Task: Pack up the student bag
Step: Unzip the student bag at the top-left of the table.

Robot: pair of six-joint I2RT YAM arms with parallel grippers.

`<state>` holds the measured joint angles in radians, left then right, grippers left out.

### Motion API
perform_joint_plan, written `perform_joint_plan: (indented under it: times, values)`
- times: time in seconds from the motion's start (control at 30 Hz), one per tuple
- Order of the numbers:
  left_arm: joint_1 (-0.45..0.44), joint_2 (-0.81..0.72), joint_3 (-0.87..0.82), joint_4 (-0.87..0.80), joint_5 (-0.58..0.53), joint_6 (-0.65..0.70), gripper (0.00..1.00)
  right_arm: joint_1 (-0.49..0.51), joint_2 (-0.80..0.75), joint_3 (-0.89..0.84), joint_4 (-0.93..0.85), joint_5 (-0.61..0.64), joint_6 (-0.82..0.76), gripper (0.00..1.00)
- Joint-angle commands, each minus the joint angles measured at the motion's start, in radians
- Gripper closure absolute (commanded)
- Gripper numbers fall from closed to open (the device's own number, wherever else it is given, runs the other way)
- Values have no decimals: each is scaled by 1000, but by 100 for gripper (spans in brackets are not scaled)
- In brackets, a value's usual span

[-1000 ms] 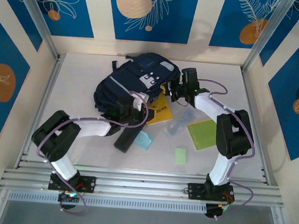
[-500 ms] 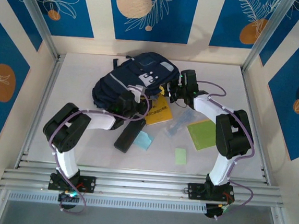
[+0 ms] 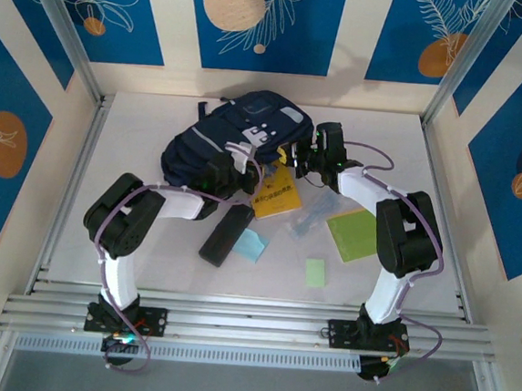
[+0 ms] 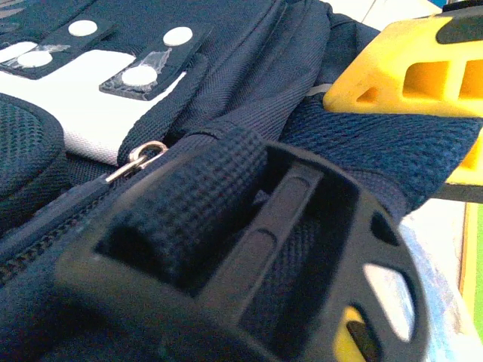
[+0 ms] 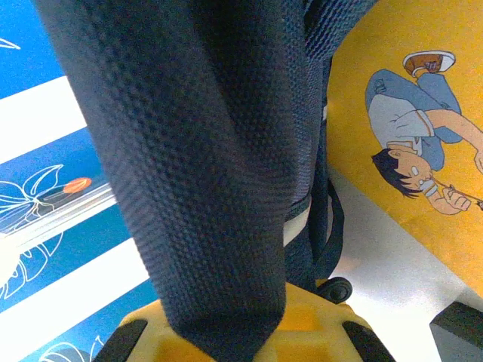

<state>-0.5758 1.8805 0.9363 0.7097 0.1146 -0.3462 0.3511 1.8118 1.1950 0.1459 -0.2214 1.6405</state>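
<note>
I should take the bag's near edge (image 3: 192, 184) farther away with my left gripper, because it is by the bag's black buckle, close to my right gripper on the strap.
The student bag (image 3: 218, 141), dark navy with a white front patch, lies at the back middle of the table. My right gripper (image 3: 303, 155) is at its right side, shut on a broad navy mesh strap (image 5: 196, 151) that runs down between its yellow fingers (image 5: 317, 324). My left gripper (image 3: 243, 165) is pressed against the bag's near side, shut. In the left wrist view a black strap buckle (image 4: 249, 249) lies right before the camera, beside the bag's zip pull (image 4: 136, 157). Whether the left jaws pinch any fabric is hidden. The right gripper's yellow fingers (image 4: 407, 68) show just beyond.
A yellow picture book (image 3: 277, 195) lies under the bag's right edge. A slim black case (image 3: 225, 233), a light blue note (image 3: 251, 243), a clear plastic pouch (image 3: 314, 214), a green pad (image 3: 353, 233) and a small green note (image 3: 315, 273) lie nearer. Metal rails frame the table.
My left arm has pushed forward against the bag, and its gripper opened, then shut. The bag has shifted slightly towards the back. The right gripper has kept its hold.
</note>
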Motion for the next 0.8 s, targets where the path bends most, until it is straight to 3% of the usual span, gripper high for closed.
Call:
perform_joint_plan:
  times: [0.0,0.27,0.77]
  values:
    - [39,-46,-12,63,18,5,100,-5,-36,-5,-1,-94,-16,100]
    - [67,-178,-123,-142,120,34,100,-43,-42,54,-135,-43,-163,100]
    - [112,-210,-133,-285,268,87,100,-66,-33,101,-207,-6,-248,100]
